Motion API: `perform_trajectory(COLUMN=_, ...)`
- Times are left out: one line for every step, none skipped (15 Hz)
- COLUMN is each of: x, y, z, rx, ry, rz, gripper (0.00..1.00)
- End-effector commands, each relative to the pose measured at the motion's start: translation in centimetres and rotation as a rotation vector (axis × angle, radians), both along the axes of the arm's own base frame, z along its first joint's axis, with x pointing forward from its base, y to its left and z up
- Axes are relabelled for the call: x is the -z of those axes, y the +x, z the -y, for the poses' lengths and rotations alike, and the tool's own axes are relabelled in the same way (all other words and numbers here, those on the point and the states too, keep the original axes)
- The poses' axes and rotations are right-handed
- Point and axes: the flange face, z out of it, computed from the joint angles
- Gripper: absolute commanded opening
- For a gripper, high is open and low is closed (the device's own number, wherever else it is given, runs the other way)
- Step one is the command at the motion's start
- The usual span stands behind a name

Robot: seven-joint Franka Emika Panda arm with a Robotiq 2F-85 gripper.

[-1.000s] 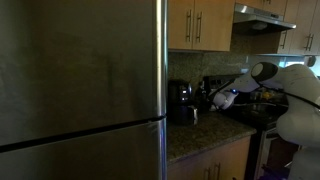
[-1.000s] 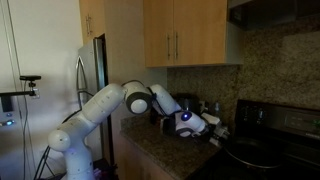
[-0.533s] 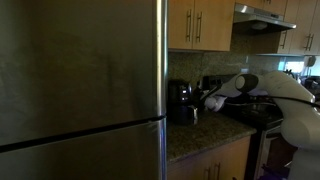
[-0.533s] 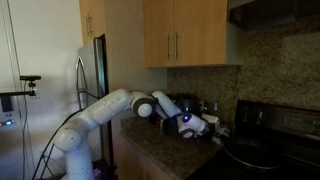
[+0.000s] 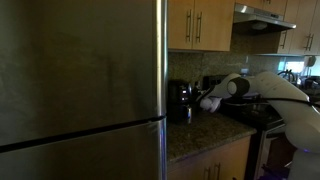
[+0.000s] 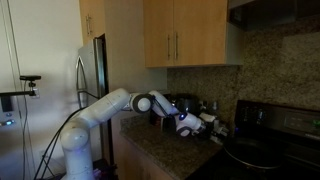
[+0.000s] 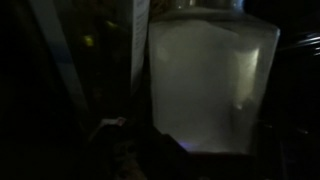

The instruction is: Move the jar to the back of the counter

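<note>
Next, I set the jar free from my gripper on the speckled counter (image 5: 207,107), in the spot between the black coffee maker and the stove, near the backsplash. The jar is now between my gripper's fingers.
The jar (image 7: 210,85) fills the wrist view as a whitish, squat container, very close between my dark fingers. My gripper (image 5: 206,101) is over the dark speckled counter (image 5: 200,138), just beside the black coffee maker (image 5: 181,102) near the back wall. It appears shut on the jar. In both exterior views the jar is too small and too hidden by the gripper (image 6: 190,123) to make out. The counter also shows in an exterior view (image 6: 158,150).
A large steel refrigerator (image 5: 80,90) stands at the counter's end. The black stove top (image 5: 262,116) lies beside the counter, with a range hood above. Wooden wall cabinets (image 6: 185,35) hang over the counter. The speckled backsplash is close behind the gripper.
The gripper has moved with the jar away from the stove and toward the coffee maker and back wall. The arm has stretched out lower over the counter.
</note>
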Motion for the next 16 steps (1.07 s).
perform_trajectory(x=3.4, y=-1.5, z=-2.8, rx=0.002, ry=0.012, rz=-0.074, gripper=0.44)
perform_trajectory(x=3.3, y=-1.5, z=-3.1, rx=0.008, ry=-0.003, rz=-0.075, gripper=0.44)
perform_trajectory(x=3.3, y=-1.5, z=-3.5, rx=0.012, ry=-0.005, rz=-0.073, gripper=0.44)
perform_trajectory(x=0.0, y=-0.2, z=-1.0, rx=0.016, ry=-0.016, rz=-0.006, gripper=0.44)
perform_trajectory(x=-0.1, y=-0.2, z=-1.1, rx=0.016, ry=-0.018, rz=-0.006, gripper=0.69)
perform_trajectory(x=-0.1, y=-0.2, z=-1.1, rx=0.016, ry=-0.019, rz=-0.007, gripper=0.69)
perform_trajectory(x=-0.1, y=-0.2, z=-1.1, rx=0.015, ry=-0.018, rz=-0.006, gripper=0.69)
perform_trajectory(x=-0.1, y=-0.2, z=-1.1, rx=0.016, ry=-0.018, rz=-0.006, gripper=0.44)
perform_trajectory(x=-0.4, y=0.4, z=2.1, rx=0.042, ry=-0.029, rz=0.031, gripper=0.44)
perform_trajectory(x=-0.6, y=0.9, z=2.7, rx=0.068, ry=-0.022, rz=0.065, gripper=0.44)
perform_trajectory(x=-0.3, y=0.8, z=3.6, rx=0.095, ry=-0.004, rz=0.079, gripper=0.44)
perform_trajectory(x=0.4, y=0.8, z=4.5, rx=0.119, ry=0.001, rz=0.092, gripper=0.44)
perform_trajectory(x=0.8, y=0.7, z=5.2, rx=0.140, ry=0.007, rz=0.100, gripper=0.44)
perform_trajectory(x=1.3, y=0.8, z=5.1, rx=0.140, ry=0.003, rz=0.114, gripper=0.45)
perform_trajectory(x=1.4, y=1.6, z=4.6, rx=0.129, ry=0.005, rz=0.121, gripper=0.44)
perform_trajectory(x=1.8, y=2.1, z=3.7, rx=0.113, ry=0.000, rz=0.126, gripper=0.44)
